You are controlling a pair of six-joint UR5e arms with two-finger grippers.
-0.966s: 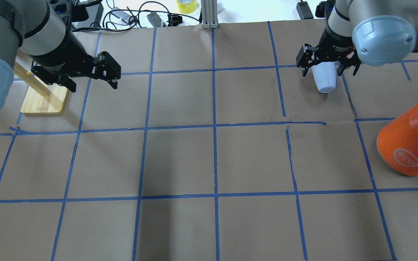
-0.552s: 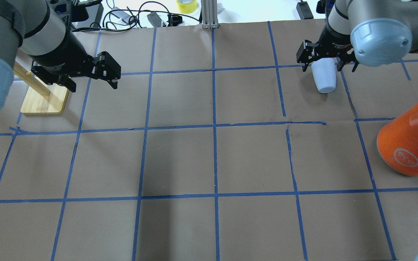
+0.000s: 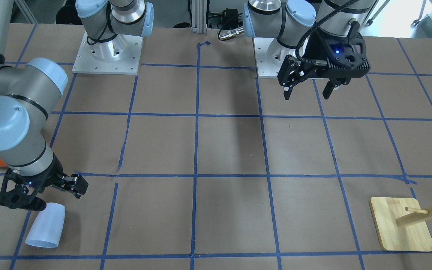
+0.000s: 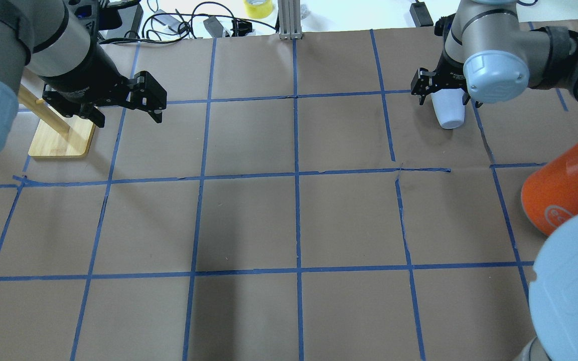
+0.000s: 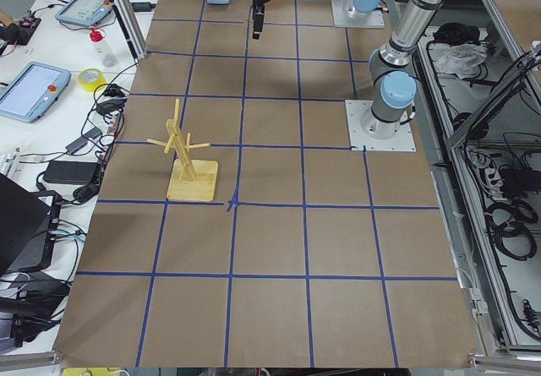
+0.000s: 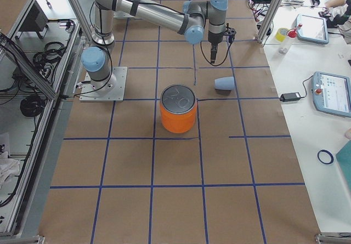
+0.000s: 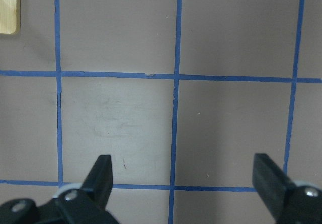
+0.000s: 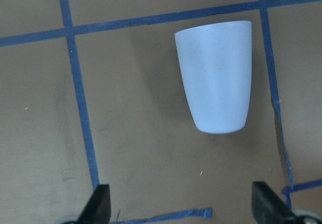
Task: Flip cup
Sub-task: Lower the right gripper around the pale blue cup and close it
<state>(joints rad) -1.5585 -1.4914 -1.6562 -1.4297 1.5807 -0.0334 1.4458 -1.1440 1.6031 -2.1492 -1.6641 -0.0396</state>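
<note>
Next, my right gripper moves to the middle of the cup's body (image 3: 50, 221) (image 8: 218, 85), between the cup's rim and its base, and closes on it there.
The pale blue-white cup (image 4: 448, 113) lies on its side on the brown paper at the far right, with its rim pointing away from the robot. It also shows in the front-facing view (image 3: 46, 225), the right wrist view (image 8: 216, 78) and the exterior right view (image 6: 225, 83). My right gripper (image 4: 445, 93) is open and empty. It hangs above the cup and does not touch it (image 8: 183, 209). My left gripper (image 4: 126, 111) is open and empty above the table at the far left (image 7: 183, 183).
A large orange can with a silver top (image 4: 560, 195) stands at the right edge, nearer the robot than the cup. A wooden peg stand (image 4: 60, 135) sits under the left arm. Cables and a yellow tape roll (image 4: 258, 7) lie beyond the far edge.
My right gripper has moved down and is still above the cup, and the arm's elbow now fills the lower right corner. The cup and the left arm have not moved.
</note>
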